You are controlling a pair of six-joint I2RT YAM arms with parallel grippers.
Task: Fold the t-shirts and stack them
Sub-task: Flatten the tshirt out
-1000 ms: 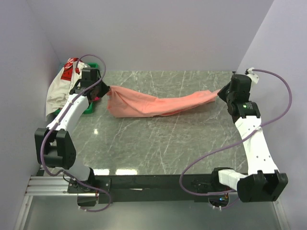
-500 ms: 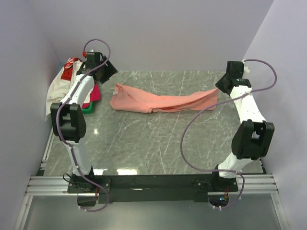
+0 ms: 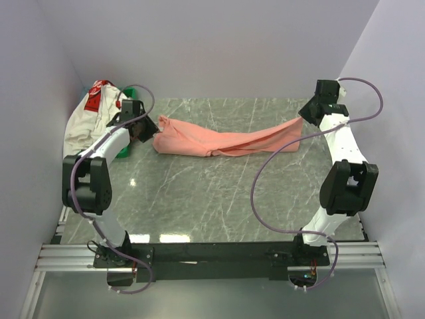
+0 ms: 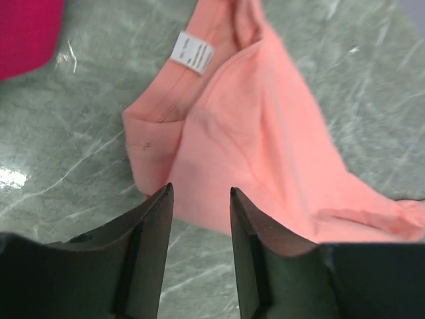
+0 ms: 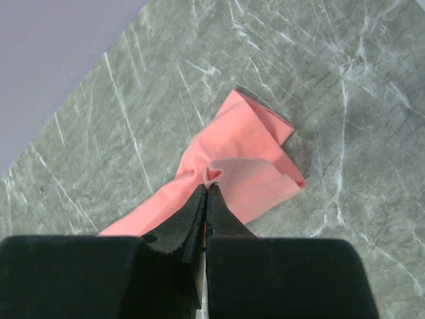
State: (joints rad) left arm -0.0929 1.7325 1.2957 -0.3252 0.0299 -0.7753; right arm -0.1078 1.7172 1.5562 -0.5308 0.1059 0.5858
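Note:
My left gripper is facing a salmon-pink t-shirt bunched in a long heap, so it should pinch the fold (image 4: 178, 158) between its fingers before both grippers lift and spread the shirt.
The salmon-pink t-shirt (image 3: 226, 141) lies bunched in a long strip across the far half of the table. My right gripper (image 5: 211, 187) is shut on a pinch of its right end, seen in the top view at the far right (image 3: 304, 114). My left gripper (image 4: 200, 191) stands open just short of the shirt's left end (image 4: 252, 133), where a white label (image 4: 192, 53) shows inside the collar; nothing is between its fingers. The white t-shirt with a red patch (image 3: 81, 123) hangs at the far left. A bit of the magenta-pink t-shirt (image 4: 20, 33) shows beside the left gripper.
A green tray (image 3: 123, 152) sits at the left edge under the white and magenta shirts. Side walls stand close to both arms. The marble table (image 3: 212, 199) stretches from the shirt to the arm bases.
My left gripper let go of the salmon shirt's left end, which dropped onto the table. It rose, then came back down beside it. The right arm moved farther back, holding its end.

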